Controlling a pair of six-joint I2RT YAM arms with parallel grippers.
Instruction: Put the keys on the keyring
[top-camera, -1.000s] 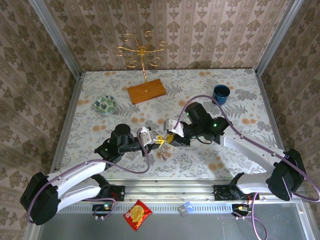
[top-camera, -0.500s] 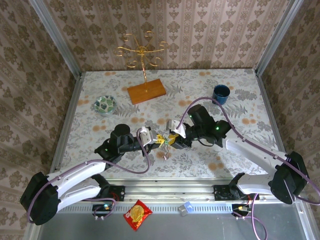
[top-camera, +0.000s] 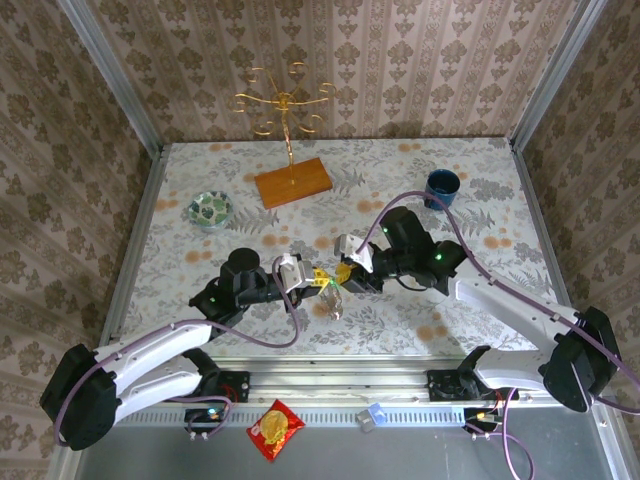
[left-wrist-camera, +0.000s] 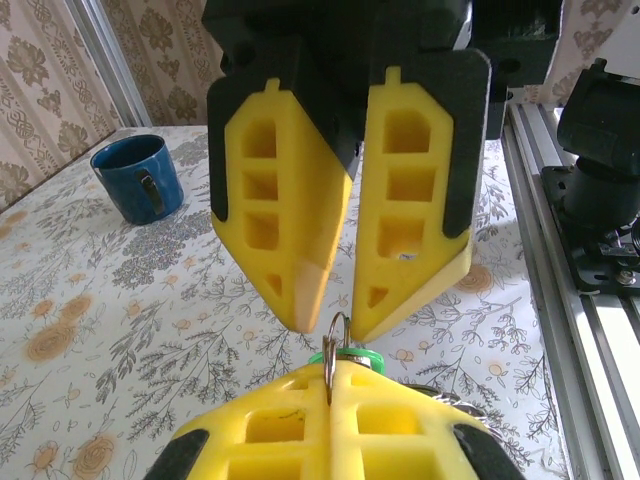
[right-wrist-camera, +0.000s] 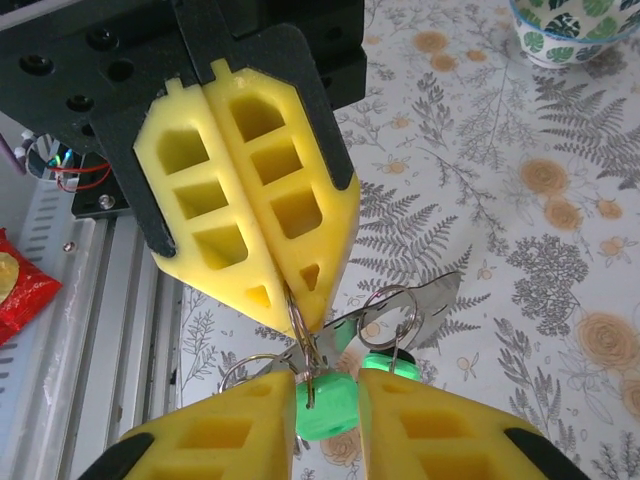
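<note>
The green key head is close under my left gripper's pinch. Next, my right gripper takes hold of the thin wire ring (right-wrist-camera: 305, 345) while my left gripper changes its grip.
My left gripper (left-wrist-camera: 330, 375) is shut on a thin wire ring (left-wrist-camera: 335, 335) that stands up between its yellow tips. That ring passes through a green key head (right-wrist-camera: 328, 408), which sits between the fingers of my right gripper (right-wrist-camera: 328, 380), flush against them. A second green key (right-wrist-camera: 385, 362) hangs from another small ring (right-wrist-camera: 390, 310) just beyond. The keyring (right-wrist-camera: 435, 292), a flat grey band, runs behind them above the table. From above, the left gripper (top-camera: 316, 281) and right gripper (top-camera: 343, 274) meet tip to tip over the dangling bundle (top-camera: 333, 300).
A blue cup (top-camera: 441, 187) stands at the back right, and a patterned bowl (top-camera: 210, 209) at the left. The gold wire stand (top-camera: 287, 110) rises from its wooden base (top-camera: 292, 182) at the back. A red snack packet (top-camera: 275, 428) lies on the front rail.
My right gripper has edged slightly right and its jaws have widened, then narrowed again around the green key head. The bundle hangs a little differently. The left arm has stayed put.
</note>
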